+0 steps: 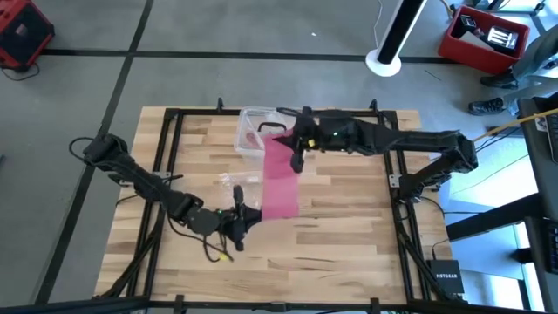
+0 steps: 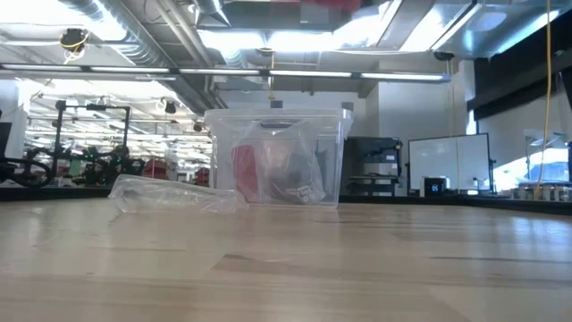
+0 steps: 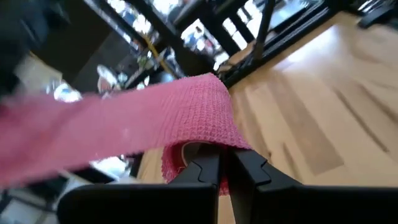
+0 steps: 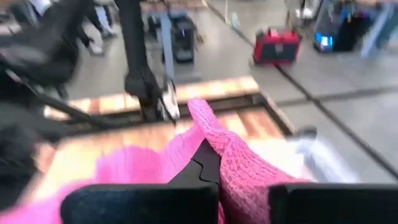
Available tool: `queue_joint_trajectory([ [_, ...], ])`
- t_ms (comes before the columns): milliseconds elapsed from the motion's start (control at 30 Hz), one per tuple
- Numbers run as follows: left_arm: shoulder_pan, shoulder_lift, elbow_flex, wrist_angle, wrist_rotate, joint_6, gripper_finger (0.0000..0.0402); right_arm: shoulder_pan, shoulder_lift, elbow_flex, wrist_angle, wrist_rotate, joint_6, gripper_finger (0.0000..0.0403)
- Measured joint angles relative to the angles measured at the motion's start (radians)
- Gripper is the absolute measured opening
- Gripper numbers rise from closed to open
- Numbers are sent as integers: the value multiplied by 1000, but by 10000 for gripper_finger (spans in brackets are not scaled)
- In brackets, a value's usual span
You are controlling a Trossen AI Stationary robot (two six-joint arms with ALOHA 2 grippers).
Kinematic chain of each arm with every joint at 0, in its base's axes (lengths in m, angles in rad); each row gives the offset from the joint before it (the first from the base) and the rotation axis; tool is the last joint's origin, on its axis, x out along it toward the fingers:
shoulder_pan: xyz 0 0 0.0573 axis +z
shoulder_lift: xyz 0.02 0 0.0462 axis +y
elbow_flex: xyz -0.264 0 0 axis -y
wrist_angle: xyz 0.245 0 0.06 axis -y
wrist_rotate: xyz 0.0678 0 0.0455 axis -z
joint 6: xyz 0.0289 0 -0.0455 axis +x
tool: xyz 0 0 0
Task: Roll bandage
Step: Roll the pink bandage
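Note:
My right gripper needs to bring the bandage back, open and take the roll's free side (image 1: 293, 210), because it is pinching the bandage's far end, away from the rolled near end.
The pink bandage (image 1: 281, 179) spans as a flat strip between my two grippers, running from the table's middle toward its far edge. My left gripper (image 1: 251, 215) is shut on its near end. My right gripper (image 1: 295, 155) is shut on its far end, beside the clear plastic box (image 1: 255, 131). The low view shows none of the strip lying on the tabletop, and neither gripper. My left gripper pinches the bandage's near end (image 3: 205, 149) between its two fingers (image 3: 249, 171). The fabric bends over the fingertips and runs away from them as a wide band, off the wood. My right gripper pinches the bandage's far end (image 4: 233, 165) between its fingers (image 4: 204, 163). The fabric bunches in folds around the fingertips, and the strip leads away from there toward the left arm.
The clear plastic box (image 2: 277, 156) stands near the far edge with something red and a bag inside. A crumpled clear wrapper (image 2: 174, 195) lies left of the bandage (image 1: 235, 181). Black frame rails (image 1: 174, 139) border the wooden table. The near half of the wood is bare.

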Motion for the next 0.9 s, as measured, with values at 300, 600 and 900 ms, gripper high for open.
queue_joint_trajectory([
  [300, -76, 0, 3, 148, -4, 192, 1, -5, 0, -241, 124, -66, 101, 12],
  [600, -69, -6, 50, 149, -23, 270, 1, -4, -1, -327, 120, -154, 178, 125],
  [900, -46, -11, 62, 35, -22, -36, 1, -27, -54, -327, 61, -153, 110, 297],
])
